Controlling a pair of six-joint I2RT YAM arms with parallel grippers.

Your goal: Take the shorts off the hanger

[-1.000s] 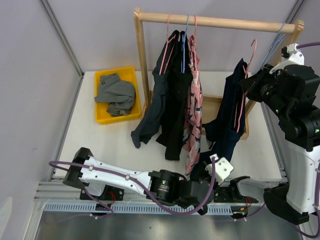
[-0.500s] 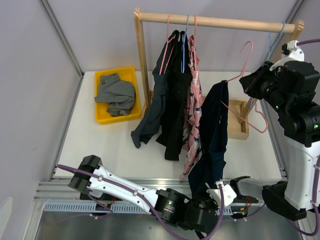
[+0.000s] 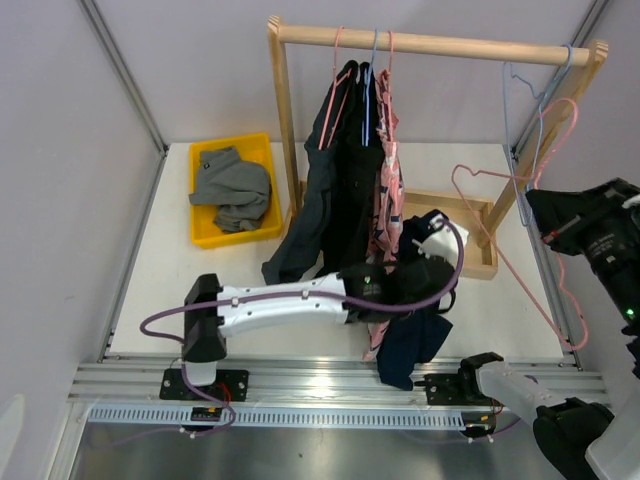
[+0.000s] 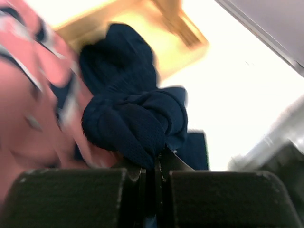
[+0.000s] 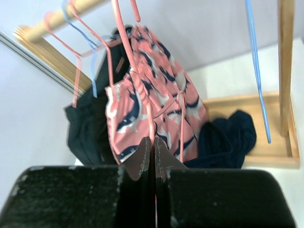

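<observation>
My right gripper is going to release the pink hanger on the bare part of the top bar [image 3: 506, 47] next to the blue hanger.
My left gripper [image 3: 426, 272] is shut on the navy shorts [image 3: 410, 338], which hang bunched from it over the table's front edge. In the left wrist view the navy shorts [image 4: 135, 118] bulge out of the shut jaws [image 4: 156, 164]. My right gripper [image 3: 546, 215] is shut on the wire of a bare pink hanger [image 3: 510, 255], held off the rail at the right; the wrist view shows its jaws [image 5: 153, 145] pinching the pink wire [image 5: 124, 42]. Dark charcoal [image 3: 310, 215], black [image 3: 350, 220] and pink patterned shorts [image 3: 388, 200] hang on the rack. Grey shorts [image 3: 232, 187] lie in the bin.
The wooden rack's top rail [image 3: 440, 43] spans the back and its base frame [image 3: 478, 240] lies on the table. An empty blue hanger [image 3: 518, 95] hangs at the rail's right end. The yellow bin [image 3: 205, 235] sits at the back left.
The navy shorts have come off the pink hanger. My left arm swung up over the table carrying them. My right gripper drew the now bare hanger up and to the right.
</observation>
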